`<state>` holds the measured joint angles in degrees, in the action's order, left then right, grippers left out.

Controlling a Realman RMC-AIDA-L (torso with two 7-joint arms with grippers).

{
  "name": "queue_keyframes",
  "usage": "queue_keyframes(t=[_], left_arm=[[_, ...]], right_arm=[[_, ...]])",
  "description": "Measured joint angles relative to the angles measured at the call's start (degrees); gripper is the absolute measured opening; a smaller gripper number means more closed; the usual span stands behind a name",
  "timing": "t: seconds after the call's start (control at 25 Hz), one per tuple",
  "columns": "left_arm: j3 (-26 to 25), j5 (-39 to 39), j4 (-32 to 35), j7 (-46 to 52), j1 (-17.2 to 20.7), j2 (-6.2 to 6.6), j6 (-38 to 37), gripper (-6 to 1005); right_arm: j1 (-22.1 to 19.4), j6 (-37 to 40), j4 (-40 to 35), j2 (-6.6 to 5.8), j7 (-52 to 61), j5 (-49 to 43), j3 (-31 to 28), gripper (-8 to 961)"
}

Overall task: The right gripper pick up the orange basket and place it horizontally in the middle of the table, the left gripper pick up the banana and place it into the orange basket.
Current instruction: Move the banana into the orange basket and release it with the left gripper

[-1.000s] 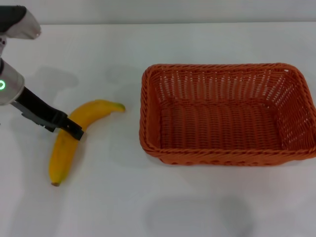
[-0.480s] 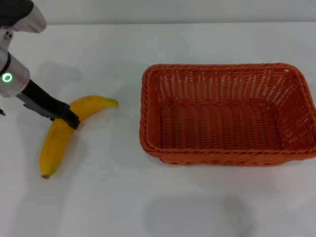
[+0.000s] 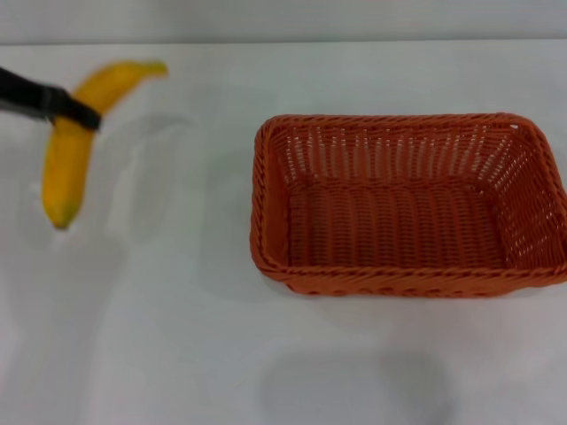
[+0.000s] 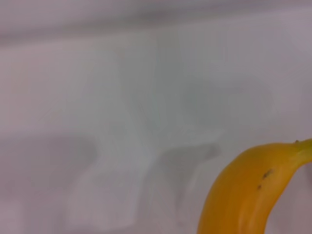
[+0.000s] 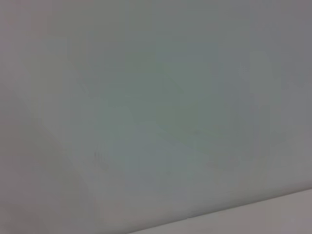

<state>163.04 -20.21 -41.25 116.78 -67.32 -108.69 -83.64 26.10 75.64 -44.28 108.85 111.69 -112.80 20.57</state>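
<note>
The orange basket's woven bottom (image 3: 368, 204) has a half closer to my left gripper. That gripper will let go of the banana there.
In the head view the yellow banana (image 3: 69, 146) hangs in the air at the far left, above the white table (image 3: 177, 354). My left gripper (image 3: 75, 111) is shut on it near its upper bend, and only a black finger reaching in from the left edge shows. The orange basket (image 3: 407, 274) stands lengthwise on the table, right of the middle, with nothing in it. The left wrist view catches part of the banana (image 4: 243, 195) over the tabletop. My right gripper is out of view; its wrist view shows only bare white surface.
A broad stretch of white tabletop separates the banana from the basket's left rim (image 3: 259, 204). The table's far edge (image 3: 283, 42) runs across the top of the head view.
My left gripper has lifted the banana off the table and carried it up and toward the far left. The basket has not moved.
</note>
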Motion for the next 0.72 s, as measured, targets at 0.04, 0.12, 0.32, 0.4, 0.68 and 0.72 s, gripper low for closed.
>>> queue_keyframes(t=[0.04,0.12,0.32,0.4,0.68,0.72], left_arm=[[0.02,2.81,-1.49,-1.42,0.42,1.16,-2.74,501],[0.04,7.58,-2.94,-4.37,0.83,3.48,-8.69,500],[0.09,9.96,-3.16,-8.65,-1.79,5.94,-17.31,500],[0.13,9.11,-2.76,-9.47,-4.13,5.56,-18.22,500],[0.18,7.95,-1.01,-10.34,-12.57,0.92,-16.85,500],[0.17,7.45,-0.33,-10.43,-13.88,-0.05,-16.15,500]], right_arm=[[0.00,0.00,0.00,-0.06,0.00,0.16,0.00,790],[0.01,-0.02,0.00,-0.19,0.00,0.41,0.00,790],[0.68,-0.02,-0.01,-0.34,-0.33,0.62,0.01,790],[0.87,-0.02,-0.01,-0.34,-0.87,0.94,0.03,790],[1.41,0.01,-0.01,-0.02,-2.58,2.05,0.30,790],[1.39,0.03,0.00,0.04,-2.73,2.09,0.27,790]])
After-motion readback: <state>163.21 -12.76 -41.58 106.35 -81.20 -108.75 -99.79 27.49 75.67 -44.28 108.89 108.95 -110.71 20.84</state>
